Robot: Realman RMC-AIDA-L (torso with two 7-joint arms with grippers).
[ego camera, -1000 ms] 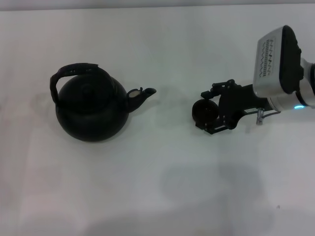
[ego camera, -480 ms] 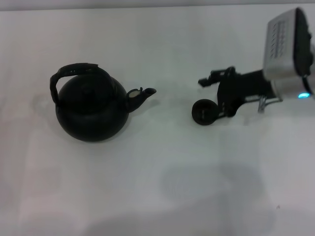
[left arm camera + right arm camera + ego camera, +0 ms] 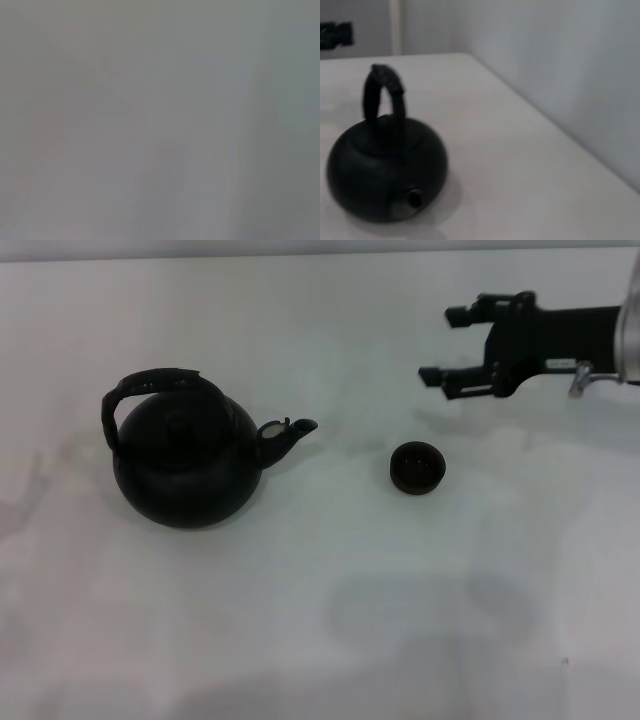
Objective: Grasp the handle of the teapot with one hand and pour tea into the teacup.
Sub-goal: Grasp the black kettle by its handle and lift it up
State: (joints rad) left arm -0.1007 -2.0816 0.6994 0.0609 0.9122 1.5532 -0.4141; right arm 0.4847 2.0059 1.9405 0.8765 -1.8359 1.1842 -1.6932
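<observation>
The robot's left gripper should close on the rear bend of the teapot's handle [image 3: 109, 402], on the side away from the spout.
The black teapot [image 3: 185, 462] stands at the table's left, its arched handle [image 3: 150, 383] upright over the lid and its spout [image 3: 290, 433] pointing right. It also stands at the left of the right wrist view. The small dark teacup [image 3: 416, 467] rests alone on the table, right of the spout. My right gripper [image 3: 445, 345] hangs open above and behind the cup, holding nothing. The left gripper is just in view at the upper left edge of the right wrist view.
The white table [image 3: 320, 620] spreads wide around both objects. A pale wall [image 3: 560, 65] rises beyond the table's far edge in the right wrist view. The left wrist view shows only a grey blur.
The right gripper, already open, left the teacup and rose up and back to the right. The cup stays where it was set. The teapot has not moved.
</observation>
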